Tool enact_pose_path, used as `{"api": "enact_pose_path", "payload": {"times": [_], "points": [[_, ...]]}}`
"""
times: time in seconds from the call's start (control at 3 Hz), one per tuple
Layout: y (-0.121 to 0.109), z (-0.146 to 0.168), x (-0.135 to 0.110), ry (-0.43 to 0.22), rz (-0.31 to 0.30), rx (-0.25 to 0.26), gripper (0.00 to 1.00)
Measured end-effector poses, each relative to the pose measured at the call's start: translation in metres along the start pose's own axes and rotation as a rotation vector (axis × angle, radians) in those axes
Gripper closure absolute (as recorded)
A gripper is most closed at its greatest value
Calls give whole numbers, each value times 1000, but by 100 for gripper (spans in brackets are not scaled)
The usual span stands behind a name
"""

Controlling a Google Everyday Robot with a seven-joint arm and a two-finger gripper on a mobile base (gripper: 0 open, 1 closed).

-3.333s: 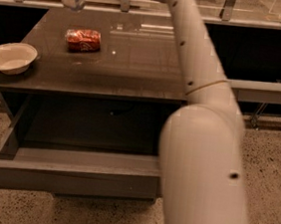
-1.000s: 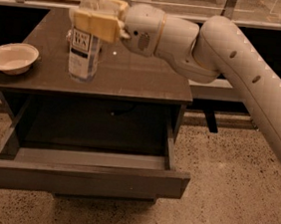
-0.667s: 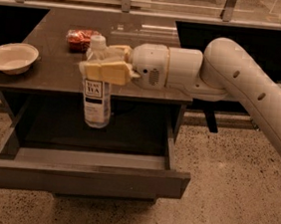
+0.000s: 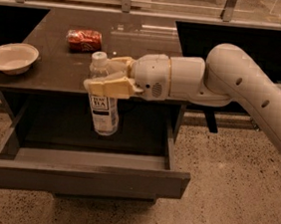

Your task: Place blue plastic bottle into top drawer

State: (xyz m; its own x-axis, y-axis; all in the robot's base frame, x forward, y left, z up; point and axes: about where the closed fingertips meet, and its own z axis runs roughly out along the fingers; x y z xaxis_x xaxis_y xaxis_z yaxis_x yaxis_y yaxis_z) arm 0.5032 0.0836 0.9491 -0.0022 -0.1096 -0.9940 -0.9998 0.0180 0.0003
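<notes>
Next, I let go of the plastic bottle upright on the open drawer's bottom, midway (image 4: 113, 159) along its grey-brown front.
My gripper (image 4: 109, 76) is shut on the plastic bottle (image 4: 102, 111), a clear ribbed bottle with a white cap and a white label with dark text. It grips the bottle near the neck and holds it upright. The bottle hangs in front of the table edge, above the open top drawer (image 4: 81, 177), its lower end over the drawer's inside. The drawer is pulled far out and has a plain grey-brown front. My white arm (image 4: 243, 90) reaches in from the right.
A crushed red soda can (image 4: 84, 40) lies on the dark table (image 4: 138, 38) behind the bottle. A white bowl (image 4: 11, 57) sits at the table's left edge. A railing runs along the back. Speckled floor lies to the right.
The gripper has carried the bottle from the tabletop forward and down, over the table edge, to a spot above the open drawer. The drawer has stayed open.
</notes>
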Motion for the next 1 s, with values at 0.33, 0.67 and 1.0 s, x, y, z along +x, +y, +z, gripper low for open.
{"api": "enact_pose_path", "payload": {"times": [0.33, 0.67, 1.0], "points": [[3, 0, 4, 12, 16, -8, 100], [-16, -13, 61, 37, 4, 54, 100], [-29, -17, 105, 7, -45, 75, 100]]}}
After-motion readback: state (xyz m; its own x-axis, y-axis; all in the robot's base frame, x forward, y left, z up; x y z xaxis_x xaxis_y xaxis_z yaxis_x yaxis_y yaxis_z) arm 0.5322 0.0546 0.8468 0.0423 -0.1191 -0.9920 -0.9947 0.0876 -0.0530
